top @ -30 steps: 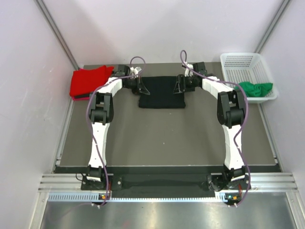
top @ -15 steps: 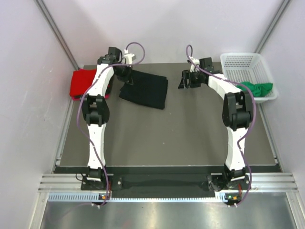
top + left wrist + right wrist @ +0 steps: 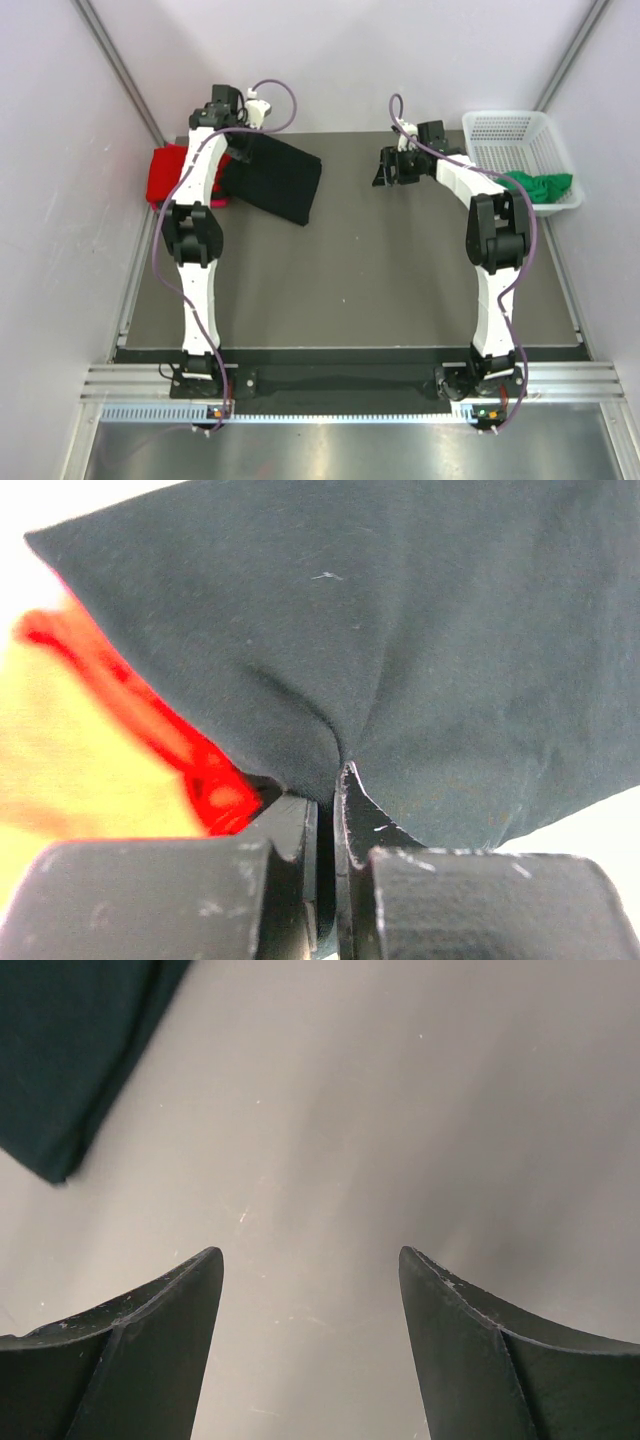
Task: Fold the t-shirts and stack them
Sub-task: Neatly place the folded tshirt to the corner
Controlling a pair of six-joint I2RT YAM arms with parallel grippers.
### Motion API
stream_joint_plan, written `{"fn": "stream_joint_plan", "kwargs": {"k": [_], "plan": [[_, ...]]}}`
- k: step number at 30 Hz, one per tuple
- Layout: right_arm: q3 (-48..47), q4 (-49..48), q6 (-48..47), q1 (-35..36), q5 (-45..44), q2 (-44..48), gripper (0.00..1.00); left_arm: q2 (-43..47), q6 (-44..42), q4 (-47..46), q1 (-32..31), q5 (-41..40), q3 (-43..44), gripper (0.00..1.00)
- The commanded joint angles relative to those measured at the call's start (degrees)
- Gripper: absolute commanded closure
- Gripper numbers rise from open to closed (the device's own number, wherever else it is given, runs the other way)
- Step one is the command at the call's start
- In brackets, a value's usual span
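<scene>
Next, my left gripper sets the folded black t-shirt down on top of the red t-shirt [image 3: 194, 161].
A folded black t-shirt [image 3: 282, 180] hangs tilted at the back left, and my left gripper [image 3: 240, 150] is shut on its left edge. In the left wrist view the black cloth [image 3: 420, 630] bunches into the closed fingertips of that gripper [image 3: 335, 785], with the red t-shirt [image 3: 130, 705] just beyond it. The red t-shirt [image 3: 165, 175] lies at the table's left edge, partly behind my left arm. My right gripper [image 3: 385, 168] stands open over bare mat; in its wrist view the right gripper [image 3: 310, 1260] holds nothing, and a corner of the black t-shirt [image 3: 70, 1050] shows at the upper left. A green t-shirt [image 3: 540, 187] lies bunched in the basket.
The white mesh basket [image 3: 515, 130] stands at the back right corner. The dark grey mat [image 3: 350, 280] covers the table, with walls close on both sides and a metal rail along the near edge.
My left gripper has carried the black t-shirt leftward and onto the red one's edge. My right gripper has come away from the shirt's right edge and moved slightly right.
</scene>
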State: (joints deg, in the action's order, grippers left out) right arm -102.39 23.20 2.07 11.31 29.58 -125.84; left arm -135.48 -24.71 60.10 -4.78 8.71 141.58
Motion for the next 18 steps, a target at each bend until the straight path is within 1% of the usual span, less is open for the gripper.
{"fn": "stream_joint_plan", "kwargs": {"k": [1, 7, 8, 10, 13, 18], "plan": [[-0.4, -2.0, -0.3, 0.5, 1.0, 0.8, 0.29, 6.2, -1.6, -4.6, 2.7, -4.9, 4.5, 1.0], [0.8, -2.1, -0.6, 0.9, 0.7, 1.2, 0.28, 8.8, -1.1, -6.9, 4.4, -8.2, 5.7, 1.0], [1.0, -2.1, -0.7, 1.1, 0.6, 1.3, 0.28, 9.0, -1.6, -7.0, 4.4, -10.2, 6.0, 1.0], [0.9, -2.0, -0.7, 1.4, 0.5, 1.3, 0.28, 10.0, -1.9, -7.7, 4.3, -11.3, 6.3, 1.0], [0.9, -2.0, -0.8, 1.9, 0.1, 1.2, 0.28, 10.8, -2.4, -8.8, 6.3, -12.4, 7.0, 1.0], [0.7, -1.9, -1.2, 3.0, -0.1, 1.3, 0.28, 11.8, -2.7, -10.0, 7.6, -13.1, 8.3, 1.0]]}}
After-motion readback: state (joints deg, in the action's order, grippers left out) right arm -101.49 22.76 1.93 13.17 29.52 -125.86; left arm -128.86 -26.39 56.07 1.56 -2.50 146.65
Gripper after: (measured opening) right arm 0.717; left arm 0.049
